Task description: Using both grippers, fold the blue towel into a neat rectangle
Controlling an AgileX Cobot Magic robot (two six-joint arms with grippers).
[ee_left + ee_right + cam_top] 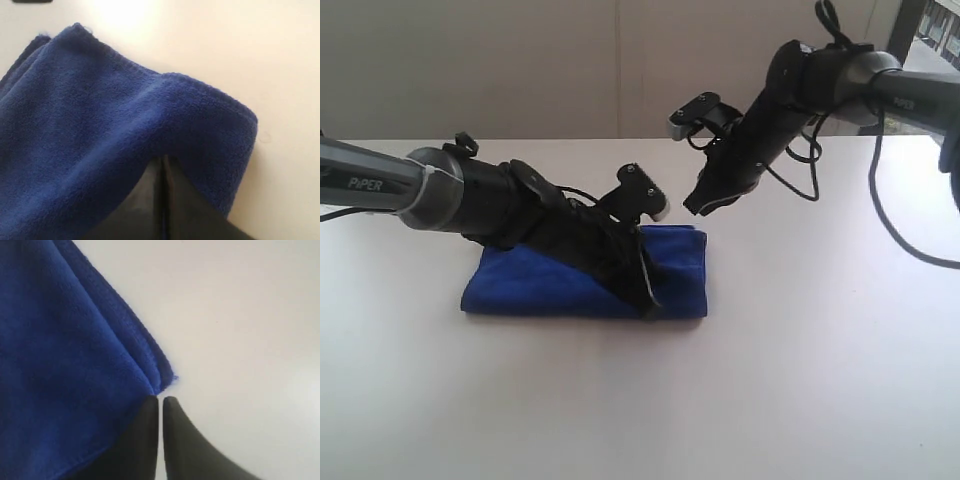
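Note:
My right gripper needs to open its nearly shut, empty fingers, which are just past the blue towel's layered back corner, and take that corner [146, 386].
The blue towel [560, 285] lies folded in a thick rectangle on the white table [800, 380]. My left arm stretches low across it. My left gripper [648, 300] is down at the towel's front right corner. In the left wrist view that gripper [162, 161] is shut, and the cloth [100, 125] lies smooth around its tips. My right gripper [700, 207] hangs in the air just past the towel's back right corner. Its jaws [160, 400] stand almost together with nothing between them. The towel's layered corner [155, 375] lies just beyond its tips.
A black cable [900, 230] loops down from the right arm over the table's right side. A pale wall runs behind the table, with shelving [930, 30] at the far right.

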